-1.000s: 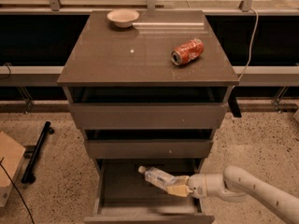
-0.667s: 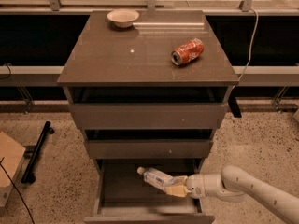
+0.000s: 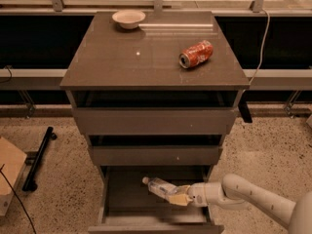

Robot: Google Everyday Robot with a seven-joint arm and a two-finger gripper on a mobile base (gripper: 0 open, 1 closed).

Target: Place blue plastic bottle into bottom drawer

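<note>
My gripper will let go of the clear plastic bottle on the middle of the open bottom drawer's inside (image 3: pixel 156 195).
The bottom drawer (image 3: pixel 156 225) of the grey-brown cabinet is pulled out and open. My white arm reaches in from the lower right, and my gripper (image 3: pixel 179 197) is inside the drawer, shut on the clear plastic bottle (image 3: pixel 160 186). The bottle is clear and pale, lies tilted with its white cap pointing up-left, and sits low over the drawer's interior. Whether it touches the drawer floor cannot be told.
A crushed red soda can (image 3: pixel 196 53) lies on the cabinet top (image 3: pixel 122 62) at the right, and a white bowl (image 3: pixel 128 18) stands at the back left. The two upper drawers (image 3: pixel 155 121) are slightly open. A black bar (image 3: pixel 39 157) and a cardboard box (image 3: pixel 9 172) lie on the floor at left.
My gripper has moved slightly to the left with the bottle, a little deeper into the bottom drawer. Nothing else has moved.
</note>
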